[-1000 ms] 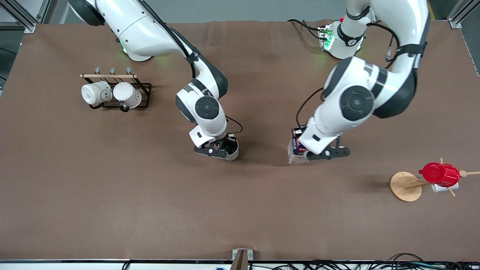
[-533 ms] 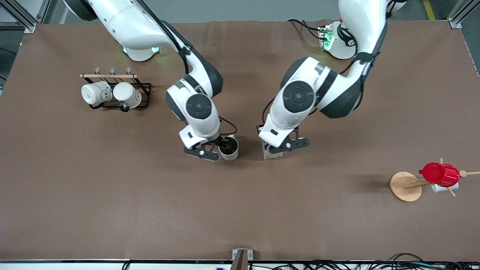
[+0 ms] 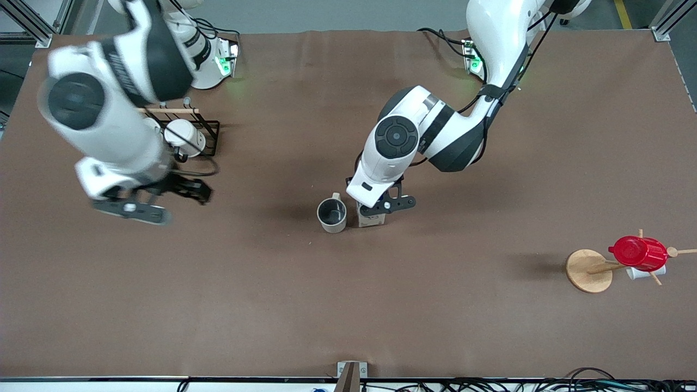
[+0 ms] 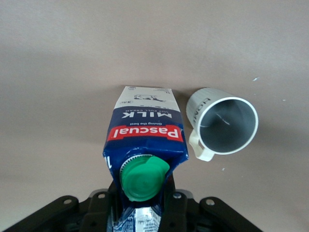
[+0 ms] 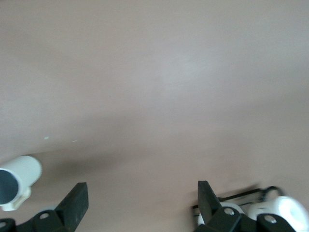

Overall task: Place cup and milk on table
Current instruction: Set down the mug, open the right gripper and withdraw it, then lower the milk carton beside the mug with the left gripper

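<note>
My left gripper is going to let go of the milk on the brown table, snug (image 3: 359, 226) (image 4: 163, 97) against the side of the cup.
The cup (image 3: 332, 214) stands upright on the brown table (image 3: 348, 305), dark inside showing, with nothing holding it. Right beside it, toward the left arm's end, is the milk (image 3: 371, 219), upright, and my left gripper (image 3: 381, 209) is shut on its top. In the left wrist view the fingers pinch the carton just under the green cap; milk (image 4: 145, 137), cup (image 4: 227, 126), left gripper (image 4: 143, 200). My right gripper (image 3: 174, 202) hangs open and empty over the table by the mug rack. In its wrist view the right gripper (image 5: 141, 198) stands wide, the cup (image 5: 17, 186) far off.
A black wire rack with a wooden bar (image 3: 207, 133) holds white mugs (image 3: 185, 137) near the right arm's base, partly covered by that arm. A wooden cup tree (image 3: 588, 270) carrying a red cup (image 3: 637, 252) stands toward the left arm's end.
My right gripper opened, let go of the cup and swung up and away toward the rack. My left gripper carried the milk across to just beside the cup.
</note>
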Robot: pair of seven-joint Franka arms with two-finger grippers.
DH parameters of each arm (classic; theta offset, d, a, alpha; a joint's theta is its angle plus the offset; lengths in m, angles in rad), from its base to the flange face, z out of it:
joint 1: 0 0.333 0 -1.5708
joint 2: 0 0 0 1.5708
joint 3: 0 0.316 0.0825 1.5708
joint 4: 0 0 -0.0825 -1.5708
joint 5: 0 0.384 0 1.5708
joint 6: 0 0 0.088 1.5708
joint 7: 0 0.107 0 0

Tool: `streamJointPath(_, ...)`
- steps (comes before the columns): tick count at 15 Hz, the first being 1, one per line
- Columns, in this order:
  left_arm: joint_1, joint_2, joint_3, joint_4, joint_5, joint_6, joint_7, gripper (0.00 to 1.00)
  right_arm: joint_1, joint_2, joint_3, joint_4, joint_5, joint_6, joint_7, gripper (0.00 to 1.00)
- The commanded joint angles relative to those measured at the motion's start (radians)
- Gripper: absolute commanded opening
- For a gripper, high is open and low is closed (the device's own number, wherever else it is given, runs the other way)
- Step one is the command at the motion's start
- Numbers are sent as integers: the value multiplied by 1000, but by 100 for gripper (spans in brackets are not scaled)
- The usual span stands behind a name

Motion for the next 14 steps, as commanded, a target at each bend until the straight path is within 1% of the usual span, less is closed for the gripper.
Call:
streamJointPath(1, -18, 41, 4, 52, -23, 10, -29, 23, -71, -121, -26, -54, 17, -43, -126, 100)
streamJointPath(2, -20, 49, 4, 63, -23, 10, -31, 23, -65, -153, -98, -54, 71, -66, -187, 100)
streamJointPath(3, -20, 52, 4, 66, -23, 13, -31, 23, -55, -177, -152, -54, 102, -86, -250, 100)
streamJointPath(4, -20, 53, 4, 74, -23, 17, -31, 23, -55, -189, -175, -54, 107, -109, -307, 100)
streamJointPath(6, -20, 55, 4, 75, -23, 20, -31, 23, -57, -207, -204, -54, 107, -119, -357, 100)
streamJointPath(9, -20, 64, 6, 77, -23, 39, -31, 23, -69, -211, -209, -58, 111, -108, -374, 100)
streamJointPath(10, -24, 68, 6, 75, -23, 46, -31, 26, -69, -211, -214, -58, 114, -114, -389, 100)
streamJointPath(11, -30, 79, 6, 75, -23, 51, -34, 35, -68, -211, -223, -56, 114, -117, -403, 100)
streamJointPath(12, -31, 81, 7, 75, -23, 56, -34, 55, -68, -211, -227, -53, 114, -119, -413, 100)
streamJointPath(13, -31, 81, 7, 72, -23, 65, -36, 70, -66, -211, -227, -50, 116, -119, -415, 100)
streamJointPath(14, -32, 81, 7, 72, -22, 66, -33, 100, -62, -211, -226, -44, 117, -119, -414, 100)
